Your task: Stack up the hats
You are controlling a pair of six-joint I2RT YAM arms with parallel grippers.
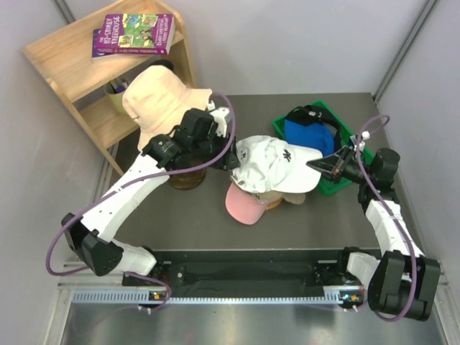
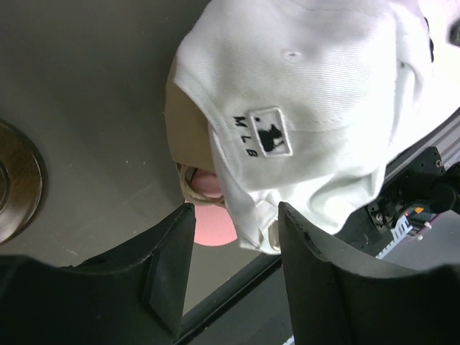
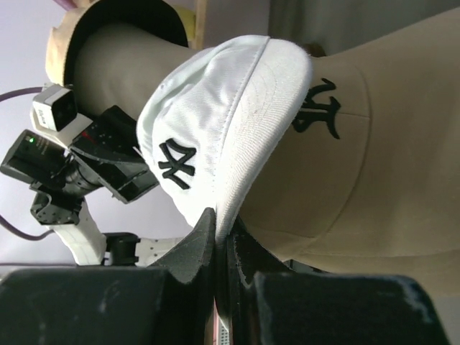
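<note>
I will let go of the white cap's visor with my right gripper, so the white cap stays sitting on top of the khaki-tan cap [image 1: 276, 175].
A white cap [image 1: 273, 164] lies on top of a khaki-tan cap [image 1: 277, 195] and a pink cap [image 1: 244, 206] at the table's middle. My right gripper [image 1: 317, 165] is shut on the white cap's brim; the right wrist view shows the white brim [image 3: 215, 129] pinched between the jaws [image 3: 226, 230], with the khaki-tan cap [image 3: 359, 165] behind. My left gripper [image 1: 231, 157] is open at the white cap's back. In the left wrist view its jaws [image 2: 237, 251] straddle the back edge of the white cap [image 2: 309, 93] without closing, above the pink cap [image 2: 212, 223].
A green bin [image 1: 357, 169] at the back right holds a royal blue cap [image 1: 307, 135] and a black cap [image 1: 310, 115]. A pale peach hat [image 1: 162, 100] sits over a wooden stand [image 1: 188, 178] at the left. A wooden shelf [image 1: 68, 61] carries a book [image 1: 136, 34].
</note>
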